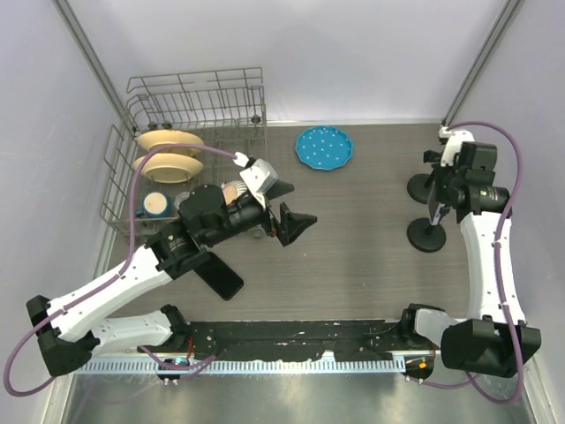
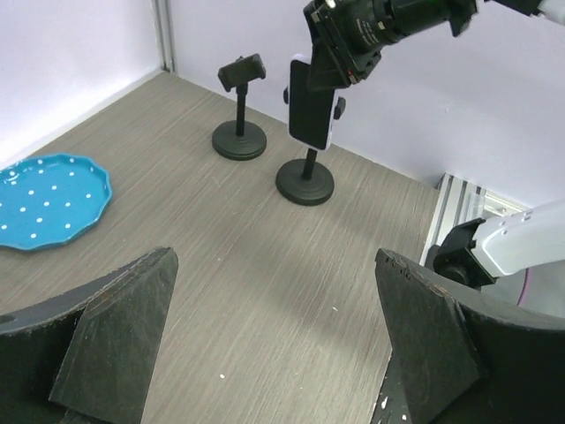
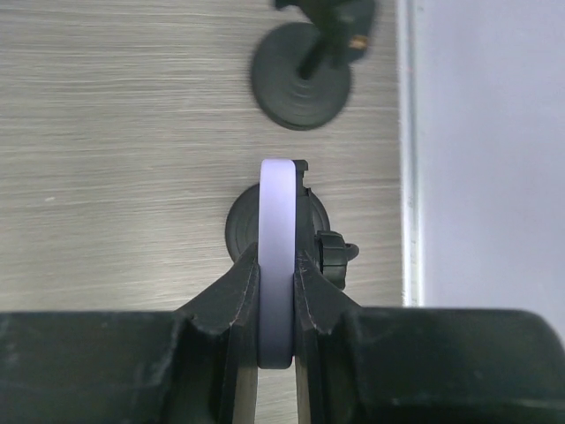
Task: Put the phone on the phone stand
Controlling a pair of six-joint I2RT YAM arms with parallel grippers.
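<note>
Next, I release the phone upright on the nearer black phone stand [image 1: 456, 215], close to the side, with my right gripper. The phone is now directly over that stand.
My right gripper [image 3: 276, 258] is shut on a phone in a lavender case [image 3: 276, 190], held on edge. It shows upright with its dark face in the left wrist view [image 2: 311, 102]. The phone stands directly over the nearer black phone stand [image 3: 240, 231], against its clamp knob [image 3: 334, 249]. That stand's round base shows in the left wrist view [image 2: 305, 185] and in the top view [image 1: 425, 235]. A second, empty stand [image 2: 240, 140] is behind it. My left gripper [image 2: 274, 261] is open and empty above the table's middle [image 1: 296, 225].
A black flat phone-like slab [image 1: 221, 274] lies on the table under the left arm. A blue dotted plate [image 1: 324, 147] sits at the back. A wire dish rack [image 1: 190, 115] with plates stands at the back left. The right wall is close behind the stands.
</note>
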